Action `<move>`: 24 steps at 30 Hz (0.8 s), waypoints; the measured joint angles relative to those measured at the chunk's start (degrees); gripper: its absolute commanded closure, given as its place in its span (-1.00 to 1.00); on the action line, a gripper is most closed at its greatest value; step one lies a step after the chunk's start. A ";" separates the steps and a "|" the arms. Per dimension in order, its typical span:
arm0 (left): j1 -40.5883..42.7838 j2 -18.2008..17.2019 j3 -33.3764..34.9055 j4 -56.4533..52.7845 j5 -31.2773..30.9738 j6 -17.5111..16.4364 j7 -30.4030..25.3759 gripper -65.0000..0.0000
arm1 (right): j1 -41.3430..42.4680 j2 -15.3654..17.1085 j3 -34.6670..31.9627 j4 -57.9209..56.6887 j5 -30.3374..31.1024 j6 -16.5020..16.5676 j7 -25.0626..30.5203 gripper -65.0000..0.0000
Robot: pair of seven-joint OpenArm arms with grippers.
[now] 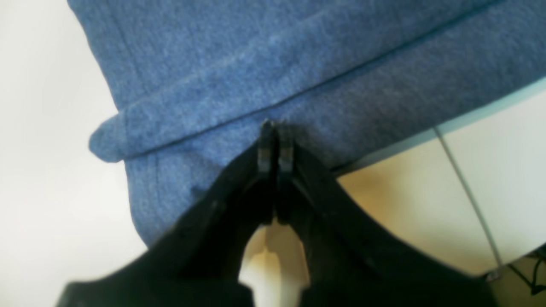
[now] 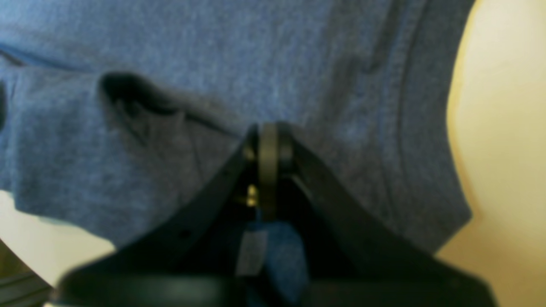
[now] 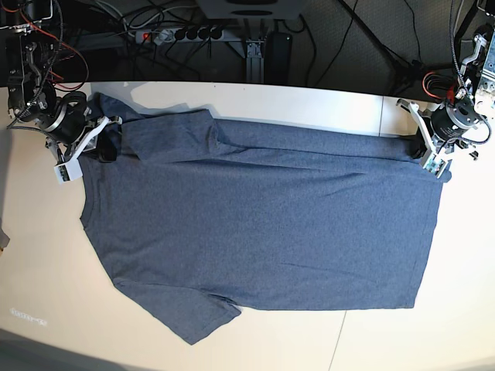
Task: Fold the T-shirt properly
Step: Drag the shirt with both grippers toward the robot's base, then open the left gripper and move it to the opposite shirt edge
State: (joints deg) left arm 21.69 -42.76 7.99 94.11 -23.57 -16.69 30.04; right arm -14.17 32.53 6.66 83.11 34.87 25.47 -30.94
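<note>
Next, my left gripper will drag the T-shirt's near hem corner, now pressed down under its closed fingertips just below a fold, a little closer to my base and then lift off it.
The blue-grey T-shirt (image 3: 263, 224) lies spread on the white table (image 3: 46, 270), plain side up, collar end to my right and hem to my left. Its near edge is folded over in a long strip. My left gripper (image 3: 431, 158) is at the near hem corner. In the left wrist view the gripper (image 1: 275, 125) is shut, its tips pinched on the cloth (image 1: 298, 64) just below a fold. My right gripper (image 3: 97, 147) is at the near shoulder. In the right wrist view it (image 2: 268, 130) is shut on the cloth (image 2: 213, 55), with blue fabric showing between the jaws.
A power strip (image 3: 174, 35) and cables lie beyond the table's near edge, on my base's side. The table edge (image 1: 469, 111) runs close by my left gripper. One sleeve (image 3: 201, 317) sticks out away from my base.
</note>
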 measured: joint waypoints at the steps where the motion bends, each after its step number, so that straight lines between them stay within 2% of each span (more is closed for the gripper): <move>1: 0.74 0.44 -0.76 0.26 -0.04 -0.02 -0.09 1.00 | -0.22 0.00 0.04 0.00 0.04 0.00 0.04 1.00; 11: 7.67 3.58 -6.21 4.35 2.03 -0.02 -0.20 1.00 | -0.46 0.04 0.15 0.15 0.98 -0.02 -1.33 1.00; 15: 8.96 4.04 -6.47 5.66 2.36 -0.02 0.11 1.00 | -1.18 1.11 0.46 0.17 3.06 0.00 -2.29 1.00; 24: 10.51 5.62 -6.58 6.58 3.56 0.02 -0.50 1.00 | -5.51 1.11 5.01 0.79 4.92 0.00 -2.36 1.00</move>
State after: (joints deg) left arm 32.21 -37.15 1.41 100.68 -20.01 -16.67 29.54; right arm -19.68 33.65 11.66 83.90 39.79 25.47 -33.30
